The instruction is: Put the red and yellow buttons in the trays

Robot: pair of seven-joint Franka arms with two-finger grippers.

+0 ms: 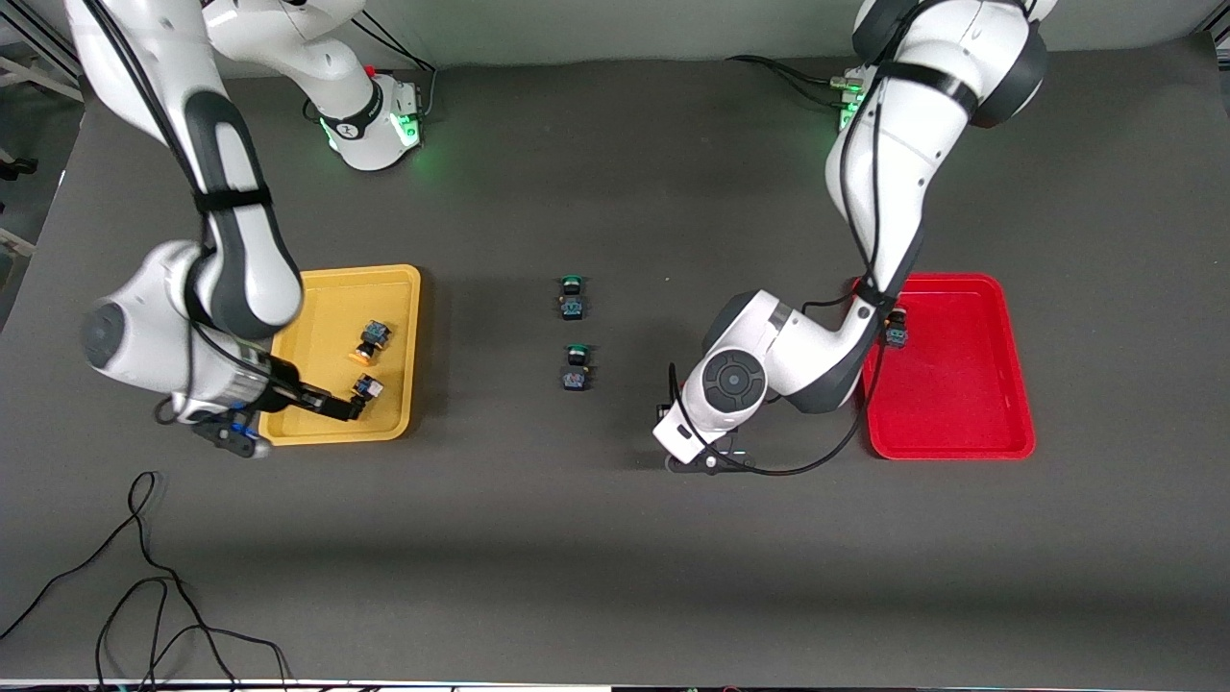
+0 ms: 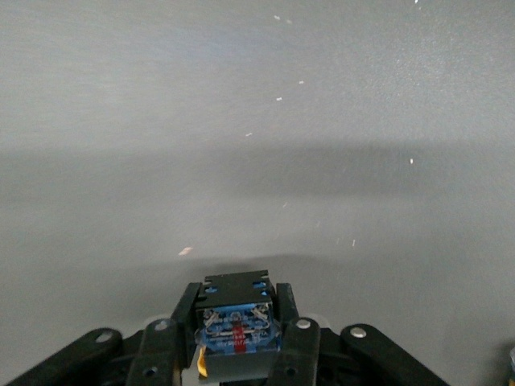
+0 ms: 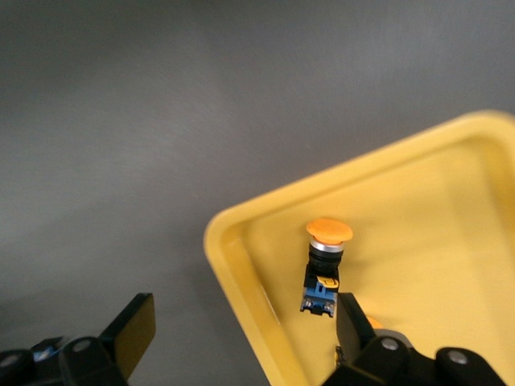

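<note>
Next, my left gripper lets go of the black-and-blue button in the middle of the red tray [image 1: 955, 374], next to the button there.
The yellow tray [image 1: 327, 317] holds two orange-yellow-capped buttons [image 1: 373, 338] [image 1: 367, 387]. My right gripper [image 1: 346, 406] hangs open and empty over the tray's edge nearest the front camera. In the right wrist view the gripper [image 3: 241, 330] straddles the tray rim [image 3: 241, 249]. One button [image 3: 324, 261] lies beside a finger and the other [image 3: 374, 326] is mostly hidden by that finger. The red tray [image 1: 961, 384] holds one button [image 1: 896, 333]. My left gripper [image 1: 706, 461] is low over the table between the green buttons and the red tray. It is shut on a black-and-blue button [image 2: 237, 334] whose cap is hidden.
Two green-capped buttons [image 1: 572, 298] [image 1: 577, 368] sit mid-table between the trays. Loose black cables [image 1: 144, 577] lie near the table's front edge at the right arm's end. The left arm's forearm crosses the red tray's corner.
</note>
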